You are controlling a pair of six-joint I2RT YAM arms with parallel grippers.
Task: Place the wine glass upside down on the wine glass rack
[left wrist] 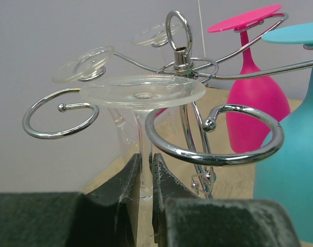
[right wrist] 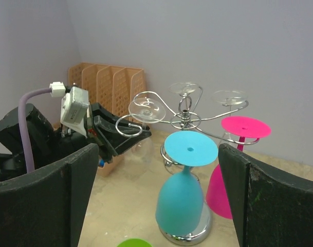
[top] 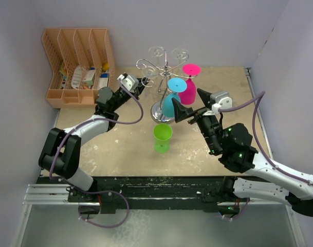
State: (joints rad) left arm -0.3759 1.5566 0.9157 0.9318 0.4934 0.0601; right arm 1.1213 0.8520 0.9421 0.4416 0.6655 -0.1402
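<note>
My left gripper will release the clear wine glass, now upside down at the side of the rack, in the empty chrome curl (top: 142, 65) (left wrist: 62, 114) nearest the orange file organiser.
A clear wine glass (left wrist: 142, 92) hangs upside down with my left gripper (left wrist: 146, 160) shut on its stem. Its foot (right wrist: 146, 109) sits just above the curled arm ends of the wine glass rack (left wrist: 178, 51). In the left wrist view the stem stands between two chrome curls, and I cannot tell whether it rests on an arm. Seen from above, the left gripper (top: 145, 82) is at the left side of the rack (top: 166, 69). My right gripper (top: 192, 103) is open in front of the rack, its jaws (right wrist: 157, 149) wide apart with nothing between them.
A blue glass (top: 172, 100) and a pink glass (top: 188, 87) hang upside down on the rack, and two clear ones (top: 156, 51) hang at its back. A green glass (top: 162, 136) stands on the table in front. An orange file organiser (top: 79, 64) stands at the back left.
</note>
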